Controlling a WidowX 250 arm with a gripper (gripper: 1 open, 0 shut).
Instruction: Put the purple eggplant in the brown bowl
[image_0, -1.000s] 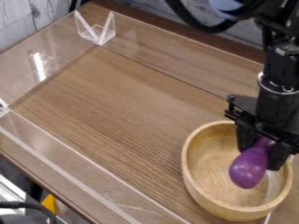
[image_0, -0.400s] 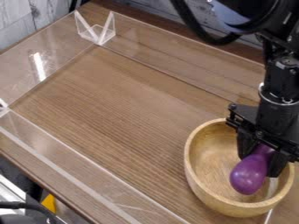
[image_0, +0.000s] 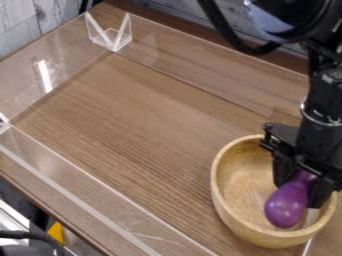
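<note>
My gripper will move to the brown bowl's bottom near its front rim (image_0: 262, 214). It will let go of the purple eggplant, now hanging inside the bowl, there.
The brown bowl (image_0: 241, 168) sits at the lower right of the wooden table, round, with a thick light rim. Inside it hangs the purple eggplant (image_0: 287, 205), glossy, bulbous end down, close to the bowl's floor. My black gripper (image_0: 302, 180) points straight down over the bowl and is shut on the eggplant's narrow upper end. Its fingers hide the stem tip. Whether the eggplant touches the bowl's bottom I cannot tell.
Low clear acrylic walls (image_0: 80, 215) fence the wood-grain tabletop (image_0: 134, 120) at the left and front. A clear bracket (image_0: 110, 32) stands at the back left corner. The black arm (image_0: 325, 90) rises along the right edge.
The gripper and the eggplant have drifted slightly right and down within the bowl. The grip stays the same.
</note>
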